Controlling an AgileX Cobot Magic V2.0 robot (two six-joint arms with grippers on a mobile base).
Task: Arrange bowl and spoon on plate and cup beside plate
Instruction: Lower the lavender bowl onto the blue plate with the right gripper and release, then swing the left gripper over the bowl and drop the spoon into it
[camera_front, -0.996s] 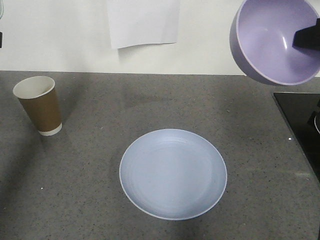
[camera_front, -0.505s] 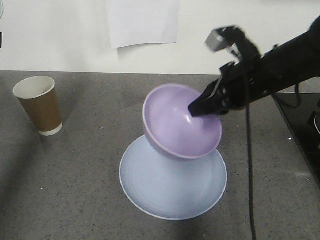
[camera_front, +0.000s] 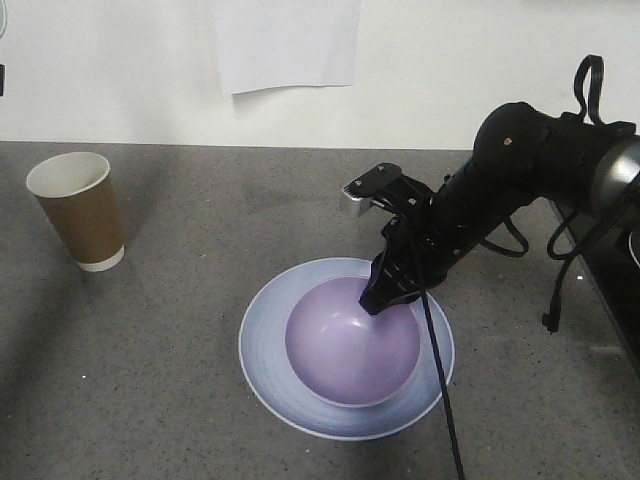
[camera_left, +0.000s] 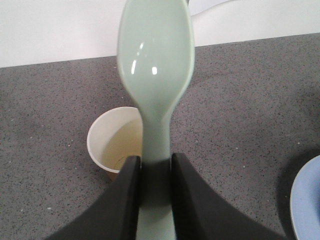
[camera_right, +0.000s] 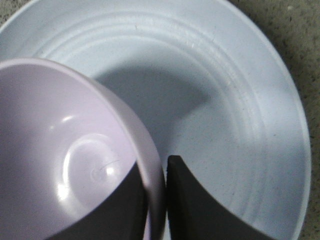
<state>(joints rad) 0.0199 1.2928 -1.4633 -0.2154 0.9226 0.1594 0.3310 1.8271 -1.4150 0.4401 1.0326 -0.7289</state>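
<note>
My left gripper is holding the mint-green spoon. I should let go of it across the near rim of the lavender bowl (camera_front: 329, 363), with the spoon's head inside.
The lavender bowl (camera_front: 350, 342) sits inside the pale blue plate (camera_front: 268, 350) near the table's middle. My right gripper (camera_front: 378, 298) is shut on the bowl's far rim, one finger inside and one outside; the wrist view shows the rim (camera_right: 152, 175) pinched between the fingers over the plate (camera_right: 240, 100). The brown paper cup (camera_front: 80, 210) stands upright at the far left. My left gripper (camera_left: 156, 162) is out of the front view; in its own view it is shut on the handle of the mint-green spoon (camera_left: 156, 65), held above the table with the cup (camera_left: 117, 142) below it.
A black panel (camera_front: 600, 240) lies at the table's right edge. A white sheet (camera_front: 287, 42) hangs on the back wall. The right arm's cables (camera_front: 440, 390) trail across the plate's near right side.
The right arm brought the bowl down from the upper right and set it onto the plate. The cup has stayed put.
</note>
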